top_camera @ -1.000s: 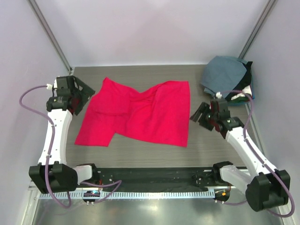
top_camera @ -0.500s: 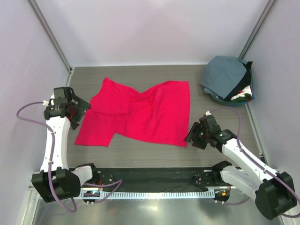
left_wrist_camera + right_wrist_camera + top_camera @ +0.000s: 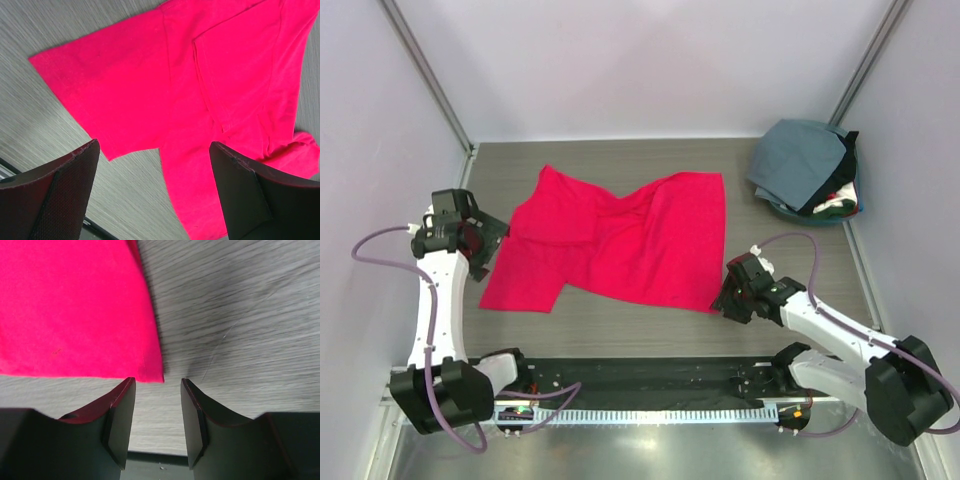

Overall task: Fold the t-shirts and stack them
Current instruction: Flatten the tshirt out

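Next, my left gripper grips the sleeve's left corner, where the red t-shirt reaches toward the black rail.
A bright red t-shirt [image 3: 620, 240] lies spread and rumpled across the middle of the table, with one sleeve pointing to the near left. My left gripper [image 3: 485, 238] hovers at its left edge. In the left wrist view it [image 3: 153, 145] stands wide open over the sleeve and side hem [image 3: 200, 75], holding nothing. My right gripper [image 3: 725, 298] sits low at the shirt's near right corner. In the right wrist view its jaws [image 3: 157, 381] are partly apart, and the red corner [image 3: 150, 372] lies just ahead of the tips, not between them.
A pile of other t-shirts [image 3: 805, 165], slate grey-blue on top with dark and white cloth under it, sits at the back right corner. A black rail [image 3: 640, 375] runs along the near table edge. Walls close in the left, right and back sides.
My right gripper has swung from beside the shirt's right edge down to its near right corner, its jaws narrowing. My left gripper has drifted slightly nearer along the left sleeve.
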`<state>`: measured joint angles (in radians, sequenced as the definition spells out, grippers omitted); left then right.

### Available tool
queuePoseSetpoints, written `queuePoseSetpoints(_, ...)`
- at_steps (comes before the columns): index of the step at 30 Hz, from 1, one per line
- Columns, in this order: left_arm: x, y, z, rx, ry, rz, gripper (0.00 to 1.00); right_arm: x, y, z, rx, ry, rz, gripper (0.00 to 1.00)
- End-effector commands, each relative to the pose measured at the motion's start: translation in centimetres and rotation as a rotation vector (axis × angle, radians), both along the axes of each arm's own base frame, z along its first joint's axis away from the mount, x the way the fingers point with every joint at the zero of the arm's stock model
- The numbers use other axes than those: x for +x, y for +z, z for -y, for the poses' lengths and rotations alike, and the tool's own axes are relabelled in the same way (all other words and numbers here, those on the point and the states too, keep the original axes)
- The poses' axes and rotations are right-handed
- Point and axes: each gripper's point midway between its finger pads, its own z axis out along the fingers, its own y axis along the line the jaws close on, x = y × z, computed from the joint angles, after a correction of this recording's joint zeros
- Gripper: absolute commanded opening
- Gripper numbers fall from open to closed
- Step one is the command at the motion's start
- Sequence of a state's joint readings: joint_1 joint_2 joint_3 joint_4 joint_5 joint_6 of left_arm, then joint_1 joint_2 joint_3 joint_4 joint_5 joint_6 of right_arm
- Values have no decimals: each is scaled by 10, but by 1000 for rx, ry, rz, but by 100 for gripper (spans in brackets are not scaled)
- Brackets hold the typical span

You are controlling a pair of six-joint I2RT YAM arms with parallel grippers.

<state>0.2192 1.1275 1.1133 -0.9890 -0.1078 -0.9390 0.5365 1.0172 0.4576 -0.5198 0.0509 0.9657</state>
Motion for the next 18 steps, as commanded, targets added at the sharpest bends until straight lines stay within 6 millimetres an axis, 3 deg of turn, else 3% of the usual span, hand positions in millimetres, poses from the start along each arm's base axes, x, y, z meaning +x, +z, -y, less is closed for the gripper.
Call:
queuePoseSetpoints(1, -6, 10, 0, -4, 27, 46, 91, 16, 2, -1, -11, -40, 51, 47)
queuePoseSetpoints(9, -18, 24, -17, 86, 95, 66, 92, 17, -4, -10, 13, -26, 34, 45)
queuePoseSetpoints(13, -21, 30, -20, 107, 114, 93, 92, 22, -6, -8, -9, -33, 45, 20)
queuePoseSetpoints(14, -20, 30, -20, 107, 115, 100, 92, 24, -5, -7, -18, -32, 48, 10)
queuePoseSetpoints(18, -16, 20, -19, 100, 100, 103, 92, 50, 3, 3, -82, -53, 85, 1)
